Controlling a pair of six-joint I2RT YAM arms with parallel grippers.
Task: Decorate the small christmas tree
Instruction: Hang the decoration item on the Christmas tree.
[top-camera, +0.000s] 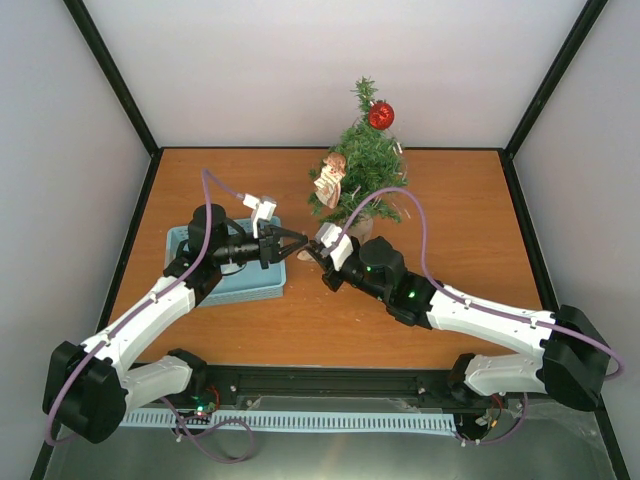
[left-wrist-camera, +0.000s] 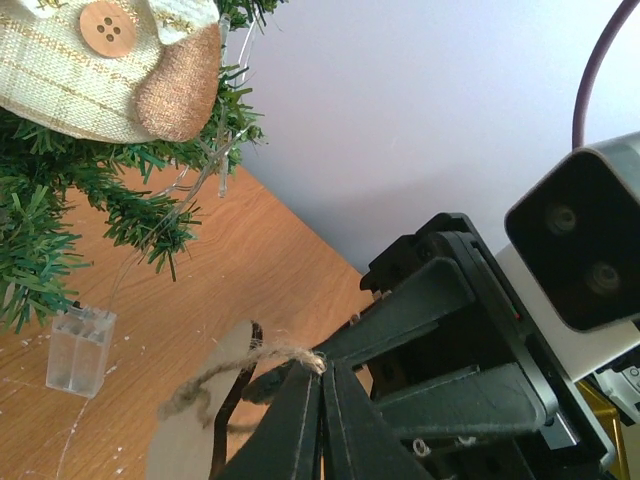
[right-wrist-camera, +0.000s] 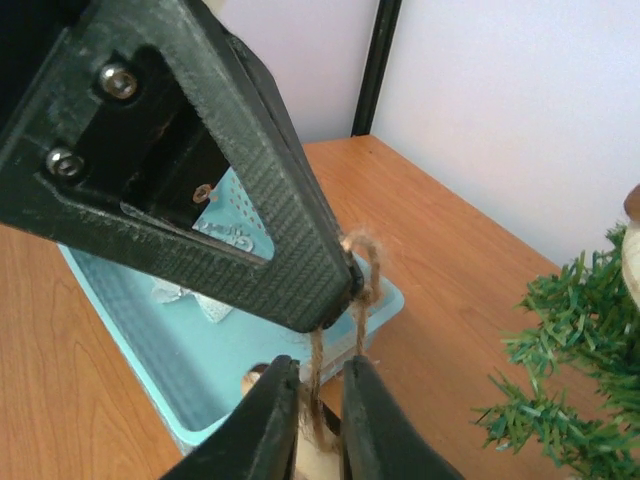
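Note:
The twine loop's top is pinched narrow by my left gripper, so my right gripper will hold the loop while my left gripper takes the loop's other end (right-wrist-camera: 320, 435).
The small christmas tree (top-camera: 365, 165) stands at the back of the table, carrying a red ball (top-camera: 381, 115) and a fabric figure (top-camera: 329, 180); its branches (left-wrist-camera: 40, 230) show in the left wrist view. My two grippers meet in front of it. The left gripper (left-wrist-camera: 322, 370) is shut on a twine loop (left-wrist-camera: 230, 365), from which a pale flat ornament (left-wrist-camera: 185, 440) hangs. The right gripper (right-wrist-camera: 320, 375) has its jaws a narrow gap apart. One strand of the twine (right-wrist-camera: 365, 270) runs between them. The ornament (right-wrist-camera: 320, 465) hangs below the fingers.
A light blue tray (top-camera: 255, 285) sits left of centre under the left arm, with white pieces in it (right-wrist-camera: 190, 295). A small clear plastic box (left-wrist-camera: 78, 348) lies on the table below the tree. Black frame posts and grey walls surround the wooden table.

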